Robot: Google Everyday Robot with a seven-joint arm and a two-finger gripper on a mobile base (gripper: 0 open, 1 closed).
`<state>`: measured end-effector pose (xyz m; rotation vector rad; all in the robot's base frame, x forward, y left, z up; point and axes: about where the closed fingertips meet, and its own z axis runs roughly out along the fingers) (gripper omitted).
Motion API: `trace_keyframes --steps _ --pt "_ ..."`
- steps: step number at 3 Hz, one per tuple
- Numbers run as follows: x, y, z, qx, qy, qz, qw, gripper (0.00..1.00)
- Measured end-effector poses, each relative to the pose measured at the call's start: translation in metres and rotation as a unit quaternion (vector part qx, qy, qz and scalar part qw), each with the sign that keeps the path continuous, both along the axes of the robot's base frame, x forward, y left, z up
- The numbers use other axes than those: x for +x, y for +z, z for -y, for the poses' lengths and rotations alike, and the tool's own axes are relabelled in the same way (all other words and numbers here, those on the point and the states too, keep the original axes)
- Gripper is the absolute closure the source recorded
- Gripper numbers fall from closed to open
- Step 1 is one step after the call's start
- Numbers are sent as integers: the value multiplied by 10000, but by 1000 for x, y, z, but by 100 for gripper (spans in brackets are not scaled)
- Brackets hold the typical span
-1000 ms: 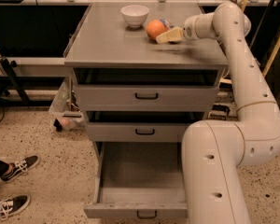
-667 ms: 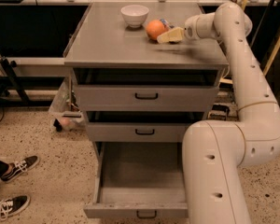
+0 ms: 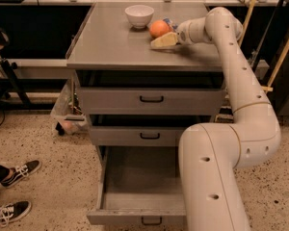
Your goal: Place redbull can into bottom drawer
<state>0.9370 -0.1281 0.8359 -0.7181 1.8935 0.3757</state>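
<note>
The orange sits at the gripper's fingertips, in front of the redbull can, so next the open gripper needs the orange out of the way before it closes around the can alone (image 3: 171, 24).
The redbull can (image 3: 169, 22) shows only as a small blue-and-silver bit on the cabinet top, behind the orange (image 3: 159, 29) and mostly hidden by it and by my wrist. My gripper (image 3: 163, 41) is low over the cabinet top, just right of and in front of the orange, right next to the can. The bottom drawer (image 3: 135, 177) is pulled wide open below, with a plain grey inside and nothing in it; its black handle (image 3: 151, 220) is at the front.
A white bowl (image 3: 138, 16) stands on the cabinet top (image 3: 111, 47) left of the orange. The two upper drawers (image 3: 151, 100) are slightly ajar. My arm covers the right part of the bottom drawer. A person's shoes (image 3: 12, 177) are on the floor at left.
My gripper and wrist have shifted a little to the left, closer to the orange and the can. The orange, bowl and drawers have not moved.
</note>
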Motion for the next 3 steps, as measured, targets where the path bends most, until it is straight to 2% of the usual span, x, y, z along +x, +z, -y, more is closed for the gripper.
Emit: trace_keyframes --steps 1,2,3 --pt "0 0 0 0 3 -1 10000 0" --pt "0 0 -1 0 3 -1 10000 19" --pt "0 0 -1 0 4 -2 10000 42"
